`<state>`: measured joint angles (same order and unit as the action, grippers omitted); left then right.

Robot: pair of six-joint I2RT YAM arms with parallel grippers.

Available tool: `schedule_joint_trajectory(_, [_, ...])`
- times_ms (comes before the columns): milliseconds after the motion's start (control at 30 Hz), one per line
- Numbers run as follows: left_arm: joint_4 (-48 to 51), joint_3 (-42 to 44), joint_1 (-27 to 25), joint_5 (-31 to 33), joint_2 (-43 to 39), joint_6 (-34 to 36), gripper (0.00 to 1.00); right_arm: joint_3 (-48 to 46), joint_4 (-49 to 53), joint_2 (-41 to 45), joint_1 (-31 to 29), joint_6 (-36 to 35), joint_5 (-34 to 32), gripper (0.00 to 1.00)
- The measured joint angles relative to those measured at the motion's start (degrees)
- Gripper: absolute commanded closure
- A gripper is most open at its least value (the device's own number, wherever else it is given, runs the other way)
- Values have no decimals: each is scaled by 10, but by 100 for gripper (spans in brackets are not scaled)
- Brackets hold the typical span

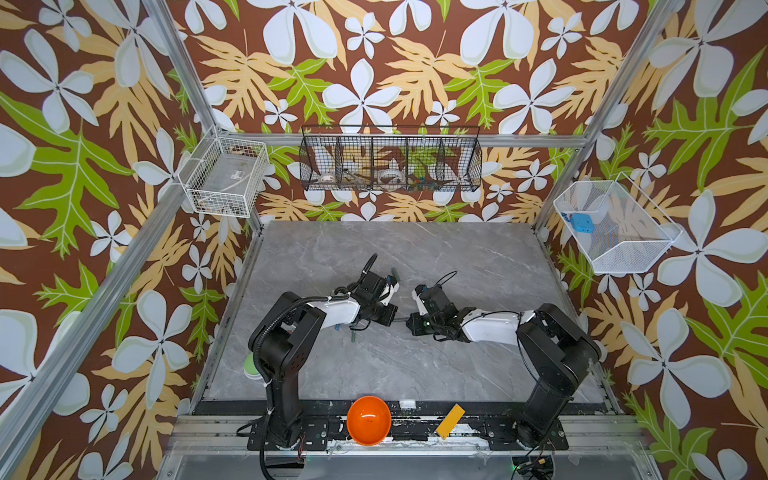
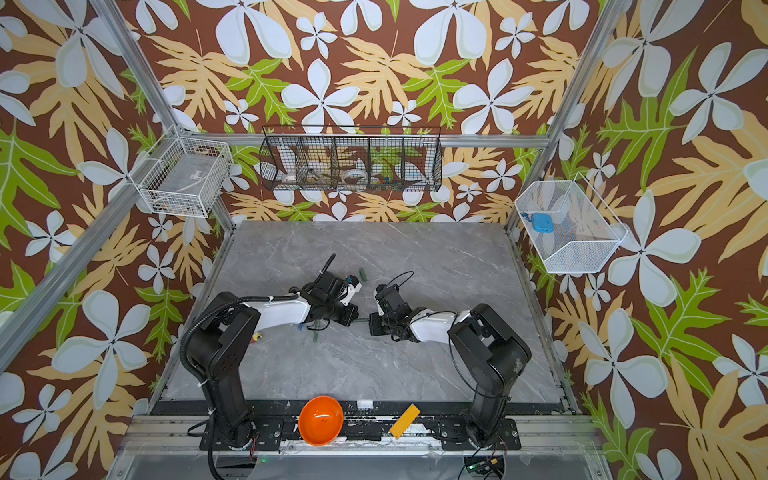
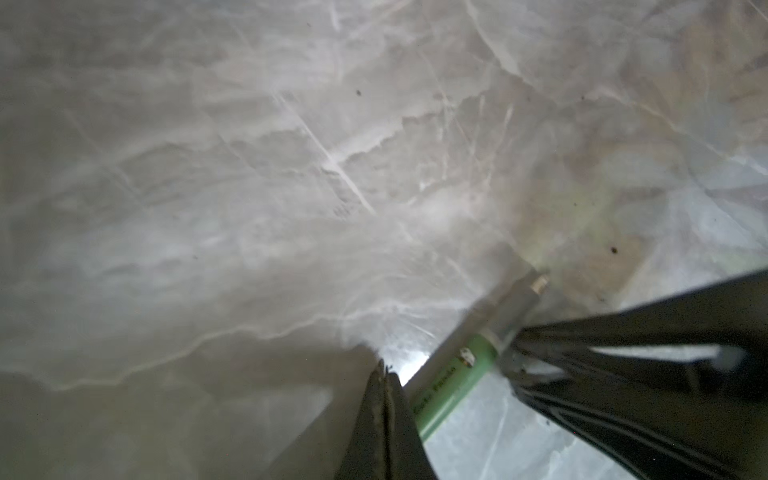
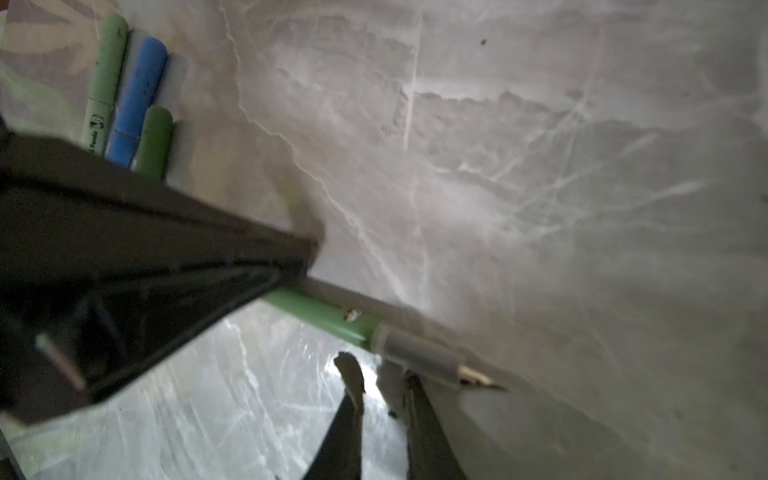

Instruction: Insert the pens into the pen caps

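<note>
I need to open my left gripper, as the pale green pen's body lies beside its shut fingers, then close it around the pen's body [image 3: 436,411] and lift the pen.
A pale green pen [image 4: 324,316] with a grey grip and bare nib [image 4: 482,379] lies low over the table between both arms, seen as a thin stick [image 1: 402,319] in a top view. My left gripper [image 3: 386,372] is shut, and the pen [image 3: 453,374] runs beside its fingers, not between them. My right gripper [image 4: 380,374] is slightly open and empty, its tips just short of the grey grip. A dark green pen cap [image 1: 394,273] lies beyond the left wrist. A pale green pen [image 4: 104,75], a blue one [image 4: 137,95] and a dark green one [image 4: 156,139] lie together under the left arm.
An orange bowl [image 1: 368,419] and a yellow block [image 1: 451,420] sit on the front rail. Wire baskets hang on the walls: white at left [image 1: 224,178], black at the back [image 1: 390,160], white at right [image 1: 611,228]. A green-and-white disc [image 1: 250,365] sits at the table's left edge.
</note>
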<state>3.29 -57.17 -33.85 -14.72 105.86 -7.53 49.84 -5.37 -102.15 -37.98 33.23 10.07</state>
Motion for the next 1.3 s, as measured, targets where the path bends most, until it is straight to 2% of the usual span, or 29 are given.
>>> schedule_joint_trajectory(67, [4, 15, -8, 7, -15, -5, 94, 12, 2, -9, 6, -5, 0, 77])
schedule_joint_trajectory(100, [5, 22, -9, 7, -22, -10, 90, 18, 3, -13, 10, -7, 0, 76])
schedule_joint_trajectory(167, [9, 38, -9, 20, -40, -15, 71, 32, 8, -22, 16, -14, -2, 74])
schedule_joint_trajectory(233, [8, 45, -8, 25, -56, -26, 57, 45, 15, -29, 19, -22, -8, 71])
schedule_joint_trajectory(433, [14, 44, -15, 49, -92, -47, 43, 49, 54, 5, 29, -41, -13, 64])
schedule_joint_trajectory(633, [48, 10, -57, 84, -91, -55, 39, 3, 70, 97, 41, -52, -15, 59])
schedule_joint_trajectory(900, [114, -26, -63, 142, -44, -52, 41, -67, 89, 199, 63, -49, -26, 57])
schedule_joint_trajectory(1167, [137, -50, -88, 174, -23, -46, 42, -89, 94, 231, 72, -39, -30, 55])
schedule_joint_trajectory(1300, [150, -51, -90, 194, -13, -47, 45, -90, 96, 241, 73, -39, -30, 54])
